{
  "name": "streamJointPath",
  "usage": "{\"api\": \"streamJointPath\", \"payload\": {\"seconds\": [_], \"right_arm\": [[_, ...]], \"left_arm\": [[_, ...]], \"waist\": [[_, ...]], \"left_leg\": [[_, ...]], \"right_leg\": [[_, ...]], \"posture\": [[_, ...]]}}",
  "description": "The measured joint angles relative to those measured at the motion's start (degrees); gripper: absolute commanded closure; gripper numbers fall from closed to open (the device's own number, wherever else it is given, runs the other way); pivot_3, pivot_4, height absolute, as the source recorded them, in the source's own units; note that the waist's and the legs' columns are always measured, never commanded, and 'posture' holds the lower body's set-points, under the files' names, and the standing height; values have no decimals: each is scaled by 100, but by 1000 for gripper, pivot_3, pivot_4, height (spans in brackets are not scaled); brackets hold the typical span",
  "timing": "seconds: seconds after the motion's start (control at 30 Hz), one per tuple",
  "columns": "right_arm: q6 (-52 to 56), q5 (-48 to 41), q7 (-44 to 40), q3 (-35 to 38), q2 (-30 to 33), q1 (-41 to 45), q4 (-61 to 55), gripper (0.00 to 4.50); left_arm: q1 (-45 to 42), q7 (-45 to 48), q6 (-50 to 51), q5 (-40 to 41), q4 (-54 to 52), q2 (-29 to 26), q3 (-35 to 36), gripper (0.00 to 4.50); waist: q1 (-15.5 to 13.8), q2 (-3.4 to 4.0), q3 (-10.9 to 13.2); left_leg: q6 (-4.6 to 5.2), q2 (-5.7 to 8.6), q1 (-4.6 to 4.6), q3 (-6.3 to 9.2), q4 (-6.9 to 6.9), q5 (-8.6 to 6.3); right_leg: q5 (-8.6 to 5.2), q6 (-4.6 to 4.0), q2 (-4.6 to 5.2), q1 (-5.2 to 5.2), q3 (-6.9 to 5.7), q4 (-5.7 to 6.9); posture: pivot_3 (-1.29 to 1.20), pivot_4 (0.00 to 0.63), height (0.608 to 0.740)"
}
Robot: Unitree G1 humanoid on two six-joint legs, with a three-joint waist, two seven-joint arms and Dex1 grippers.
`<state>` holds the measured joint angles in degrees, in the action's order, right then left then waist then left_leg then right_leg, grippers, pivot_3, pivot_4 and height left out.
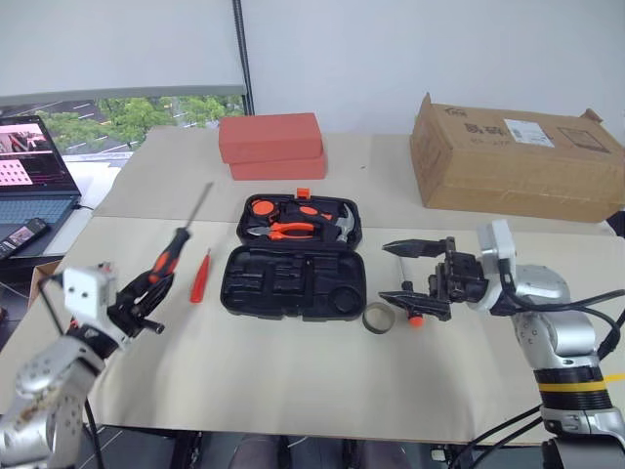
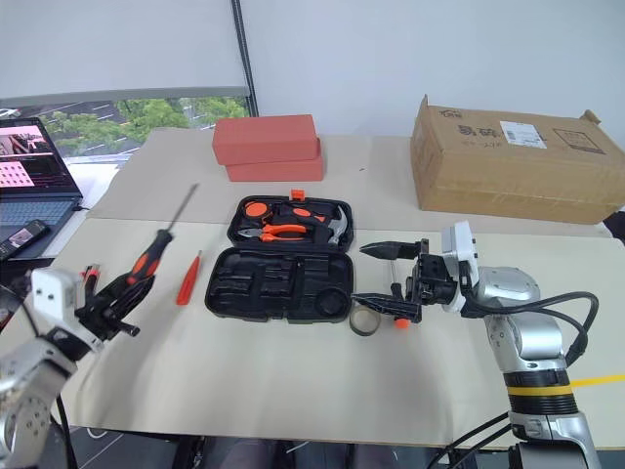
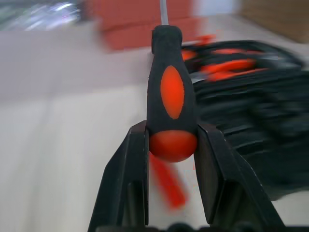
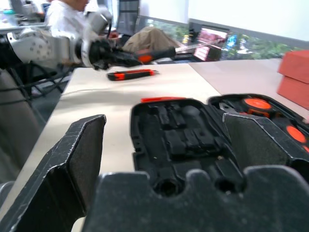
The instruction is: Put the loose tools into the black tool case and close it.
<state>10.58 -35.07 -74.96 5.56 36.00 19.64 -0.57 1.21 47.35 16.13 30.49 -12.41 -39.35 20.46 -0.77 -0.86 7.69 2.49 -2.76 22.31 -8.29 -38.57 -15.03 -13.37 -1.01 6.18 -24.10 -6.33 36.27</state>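
My left gripper is going to put the black-and-orange screwdriver down in the long hollow [image 1: 289,258] [image 3: 251,93] in the near half of the black tool case, beside its hinge.
The black tool case [image 1: 293,290] lies open at the table's middle; its near half has bare recesses, and its far half holds pliers and a hammer. My left gripper [image 3: 173,140] is shut on the butt of a black-and-orange screwdriver [image 1: 168,256], held off the table left of the case with its steel shaft slanting up and away. A small all-orange screwdriver [image 1: 200,277] lies on the table between that tool and the case. A grey-brown ring roll [image 1: 377,318] sits off the case's near right corner. My right gripper [image 1: 383,273] hovers open just right of the case, pointing at it.
Two stacked red-orange blocks [image 1: 271,145] stand behind the case. A cardboard box [image 1: 513,156] is at the back right. A laptop [image 1: 34,166] sits off the table's left edge. A person in white [image 4: 67,14] sits in the background of the right wrist view.
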Motion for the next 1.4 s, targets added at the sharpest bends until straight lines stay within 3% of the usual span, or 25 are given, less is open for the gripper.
{"api": "streamJointPath", "payload": {"seconds": [0.2,0.4,0.63,0.9,1.33,1.4], "right_arm": [[-37,3,11,178,32,-121,25,0],[-101,1,169,366,9,-521,-201,0],[-138,1,400,526,6,-939,-576,0],[-138,-102,701,779,-59,-1017,-764,0],[-199,-98,737,849,-42,-1018,-736,0],[-263,-94,689,848,-43,-1028,-701,0]], "left_arm": [[-1924,2009,-979,-643,1959,-537,-1288,3679],[-4261,3607,-2269,-1510,5004,-225,-2265,3679],[-5626,4291,-3390,-2391,7384,177,-2754,3679],[-6153,4087,-3855,-3051,8410,334,-2850,3679],[-6332,3697,-3968,-3541,8704,340,-2827,3679],[-6331,3591,-3963,-3630,8715,341,-2831,2676]], "waist": [[10,2,1],[11,0,2],[65,-5,5],[79,-6,6],[95,-7,6],[99,-7,6]], "left_leg": [[-21,1,7,-5,-8,13],[-23,1,24,-5,-28,15],[-29,-2,28,-6,-31,19],[-17,-2,26,-1,-36,12],[-13,-1,20,-2,-41,10],[-12,-1,18,-3,-41,9]], "right_leg": [[0,1,-35,-5,-2,4],[-1,4,-57,-9,0,1],[-1,6,-71,-17,10,1],[-1,7,-65,-18,14,19],[-3,7,-63,-20,21,41],[-3,7,-63,-20,22,43]], "posture": [[0,150,712],[0,150,712],[0,150,712],[0,150,712],[0,150,712],[0,150,712]]}}
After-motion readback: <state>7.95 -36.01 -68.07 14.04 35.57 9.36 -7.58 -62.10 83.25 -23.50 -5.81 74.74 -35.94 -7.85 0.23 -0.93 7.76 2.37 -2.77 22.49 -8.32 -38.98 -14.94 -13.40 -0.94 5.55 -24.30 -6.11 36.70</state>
